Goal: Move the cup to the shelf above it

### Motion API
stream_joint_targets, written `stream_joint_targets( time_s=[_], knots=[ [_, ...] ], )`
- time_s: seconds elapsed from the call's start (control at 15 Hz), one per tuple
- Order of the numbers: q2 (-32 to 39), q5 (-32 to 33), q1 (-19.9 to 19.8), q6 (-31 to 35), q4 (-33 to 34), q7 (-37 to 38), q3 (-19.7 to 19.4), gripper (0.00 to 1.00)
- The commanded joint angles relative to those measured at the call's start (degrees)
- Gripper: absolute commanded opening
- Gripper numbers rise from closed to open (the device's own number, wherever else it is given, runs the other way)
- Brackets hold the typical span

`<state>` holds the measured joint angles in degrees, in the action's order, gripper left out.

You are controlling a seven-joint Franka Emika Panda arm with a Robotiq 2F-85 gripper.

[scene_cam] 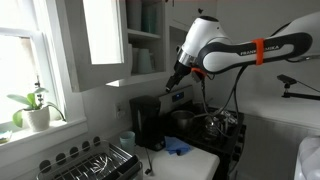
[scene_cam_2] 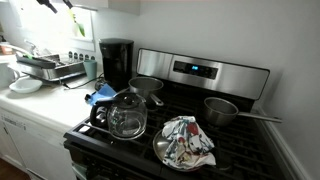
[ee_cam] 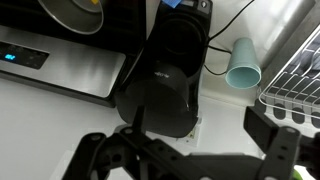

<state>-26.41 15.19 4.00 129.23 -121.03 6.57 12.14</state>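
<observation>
Next, the gripper moves into the open cabinet and closes on the sides of the cup (scene_cam: 145, 60) that stands on the lower shelf board.
A pale teal cup (ee_cam: 243, 63) stands on the white counter beside a black coffee maker (ee_cam: 165, 85); it also shows in both exterior views (scene_cam: 127, 140) (scene_cam_2: 91, 69). The white wall cabinet stands open. Its higher shelf board (scene_cam: 146, 35) carries pale glasses, and another cup (scene_cam: 144, 60) sits on the lower board. My gripper (scene_cam: 177, 78) hangs just right of the cabinet's bottom edge, high above the coffee maker. In the wrist view its two fingers (ee_cam: 185, 150) are spread wide with nothing between them.
The open cabinet door (scene_cam: 100, 40) juts out to the left of the shelves. A dish rack (scene_cam: 95, 162) sits on the counter by the window. The stove (scene_cam_2: 200, 130) holds pots, a glass jug and a cloth. A blue rag (scene_cam: 176, 148) lies by the coffee maker.
</observation>
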Motion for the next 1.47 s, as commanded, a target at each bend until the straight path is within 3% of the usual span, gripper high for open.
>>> stream_joint_targets(
  time_s=[0.0,0.73,1.4],
  knots=[
    [0.13,0.1,0.12,-0.13,0.18,0.09,-0.07,1.0],
    [1.98,1.06,-3.37,4.77,11.28,4.13,-0.34,1.0],
    [12.21,1.77,-3.5,12.92,21.11,5.1,0.91,1.0]
  ],
)
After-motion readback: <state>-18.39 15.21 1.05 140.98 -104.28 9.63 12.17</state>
